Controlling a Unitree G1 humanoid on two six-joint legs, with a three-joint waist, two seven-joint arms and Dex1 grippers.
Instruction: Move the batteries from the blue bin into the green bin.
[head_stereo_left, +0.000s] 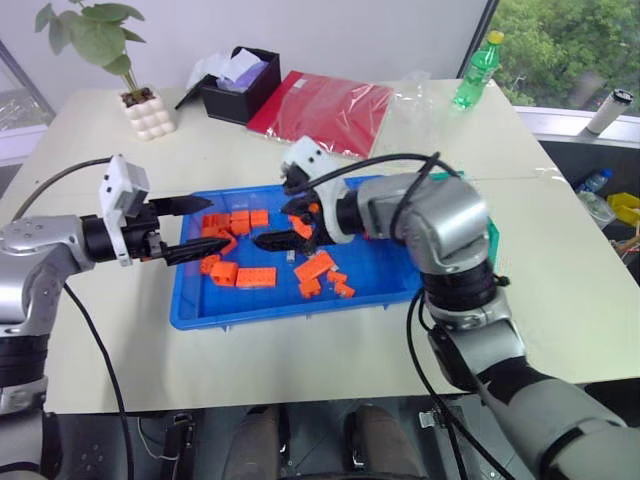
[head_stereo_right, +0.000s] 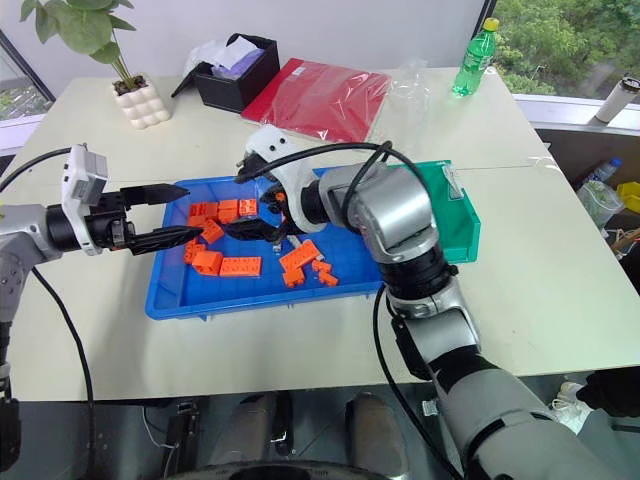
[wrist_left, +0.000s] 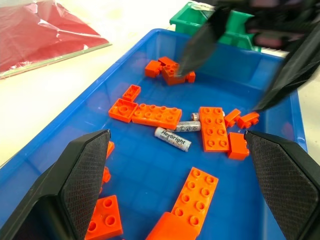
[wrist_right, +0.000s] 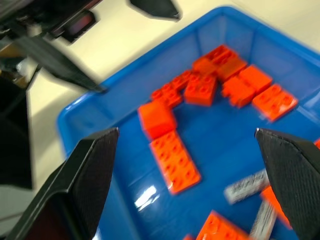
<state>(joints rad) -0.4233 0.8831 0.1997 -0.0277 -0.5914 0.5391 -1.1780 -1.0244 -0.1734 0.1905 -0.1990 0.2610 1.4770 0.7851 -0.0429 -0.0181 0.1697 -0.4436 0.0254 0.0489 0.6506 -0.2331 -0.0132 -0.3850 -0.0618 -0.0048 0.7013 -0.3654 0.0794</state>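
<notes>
I should next close my right gripper on the body of the battery (head_stereo_left: 291, 256) (wrist_right: 246, 186) that is nearest the long orange block in the blue bin.
The blue bin (head_stereo_left: 290, 315) sits mid-table, holding several orange blocks (head_stereo_left: 256, 277). Three batteries (wrist_left: 172, 139) (wrist_left: 187, 126) lie close together on its floor among the blocks, two of them also seen in the right wrist view. My left gripper (head_stereo_left: 236, 221) hovers open over the bin's left end, nothing between its fingers (wrist_left: 80, 185). My right gripper (head_stereo_left: 280, 222) hangs open above the bin's middle, pointing left, holding nothing, fingers (wrist_right: 90, 175) wide apart. The green bin (head_stereo_right: 455, 215) stands against the blue bin's right end, partly hidden by my right arm.
At the back of the table are a black box (head_stereo_left: 240, 85), a red bag (head_stereo_left: 325, 110), a clear plastic bag (head_stereo_left: 415, 100), a green bottle (head_stereo_left: 477, 72) and a potted plant (head_stereo_left: 148, 112). My two grippers face each other closely over the bin.
</notes>
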